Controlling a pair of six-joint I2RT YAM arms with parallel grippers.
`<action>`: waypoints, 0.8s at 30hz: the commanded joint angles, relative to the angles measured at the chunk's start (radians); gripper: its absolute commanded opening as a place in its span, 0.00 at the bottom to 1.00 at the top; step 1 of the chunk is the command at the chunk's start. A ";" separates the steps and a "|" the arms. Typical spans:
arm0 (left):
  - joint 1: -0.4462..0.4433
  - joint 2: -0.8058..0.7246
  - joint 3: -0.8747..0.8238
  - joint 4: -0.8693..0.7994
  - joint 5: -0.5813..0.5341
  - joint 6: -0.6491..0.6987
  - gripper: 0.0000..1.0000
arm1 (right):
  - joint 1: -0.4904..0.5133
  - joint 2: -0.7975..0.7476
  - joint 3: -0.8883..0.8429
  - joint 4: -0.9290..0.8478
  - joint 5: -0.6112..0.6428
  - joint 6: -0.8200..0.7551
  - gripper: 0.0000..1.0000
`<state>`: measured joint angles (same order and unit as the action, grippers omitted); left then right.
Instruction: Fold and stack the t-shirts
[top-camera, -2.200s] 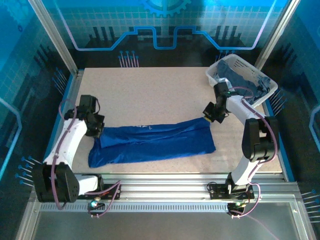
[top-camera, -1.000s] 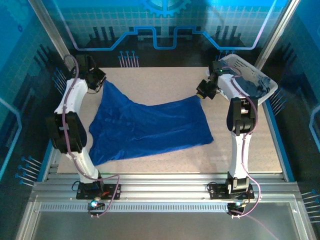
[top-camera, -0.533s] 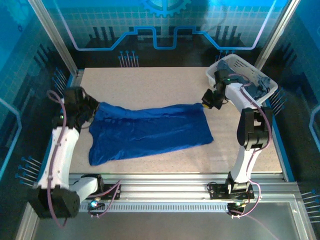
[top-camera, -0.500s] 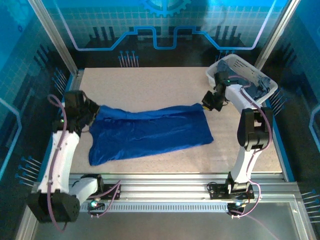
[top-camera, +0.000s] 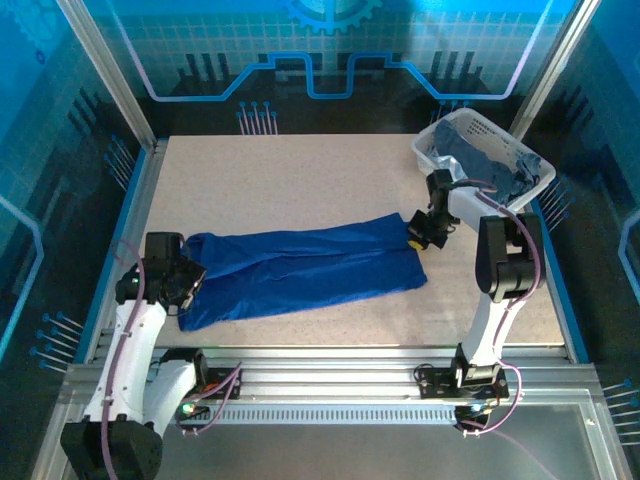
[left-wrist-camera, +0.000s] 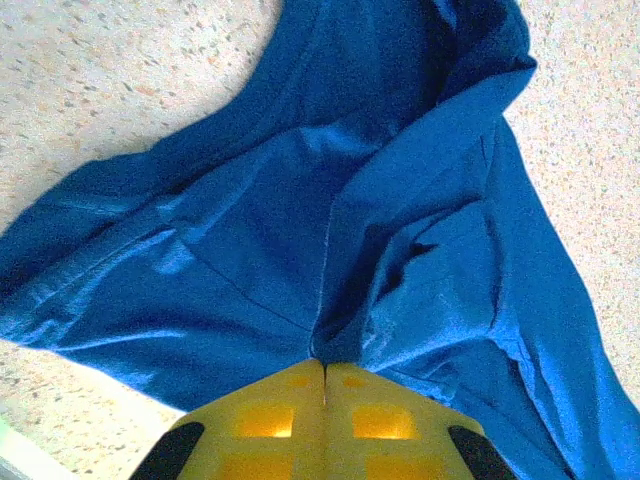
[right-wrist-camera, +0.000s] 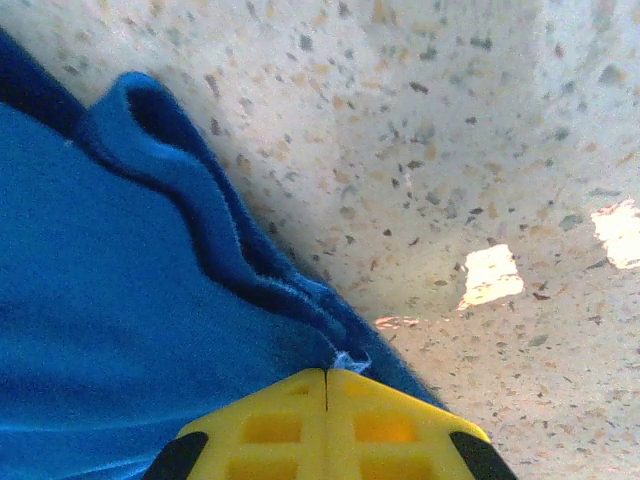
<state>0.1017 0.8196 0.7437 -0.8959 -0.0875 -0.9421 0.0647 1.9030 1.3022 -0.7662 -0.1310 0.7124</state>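
My left gripper is pinching a bunch of cloth midway along the t-shirt's end, so it should open and grab the far corner of that end (top-camera: 195, 239) before folding.
A royal blue t-shirt (top-camera: 305, 270) lies as a long doubled band across the middle of the table. My left gripper (top-camera: 186, 285) is shut on its left end. In the left wrist view the yellow fingertips (left-wrist-camera: 323, 368) meet, with a bunch of blue cloth (left-wrist-camera: 300, 230) pinched between them. My right gripper (top-camera: 418, 238) is shut on the right end. In the right wrist view its tips (right-wrist-camera: 326, 373) pinch the rolled hem of the shirt (right-wrist-camera: 120, 330) just above the tabletop. Duller grey-blue t-shirts (top-camera: 490, 160) lie heaped in the basket.
The white lattice basket (top-camera: 437, 128) stands at the far right corner, close behind my right arm. Bare speckled tabletop (top-camera: 300, 180) stretches behind the shirt. A metal rail (top-camera: 320, 365) runs along the near edge, and blue side walls bound the table.
Both grippers have drawn the shirt's far edge down and towards the near side. The left arm swung from the far left corner to the near left. The cloth went from spread to a narrow band.
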 joint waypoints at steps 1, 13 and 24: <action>-0.002 -0.019 0.097 -0.055 -0.075 0.026 0.00 | -0.013 -0.061 0.042 -0.025 0.021 -0.018 0.00; -0.004 -0.071 0.111 -0.135 -0.095 0.021 0.00 | -0.006 -0.110 -0.008 -0.034 0.022 -0.019 0.00; -0.004 -0.141 -0.167 -0.119 -0.023 -0.071 0.00 | 0.018 -0.045 -0.114 0.016 0.012 0.015 0.00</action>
<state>0.1017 0.6788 0.5953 -1.0031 -0.1341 -0.9867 0.0731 1.8408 1.1908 -0.7540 -0.1307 0.7147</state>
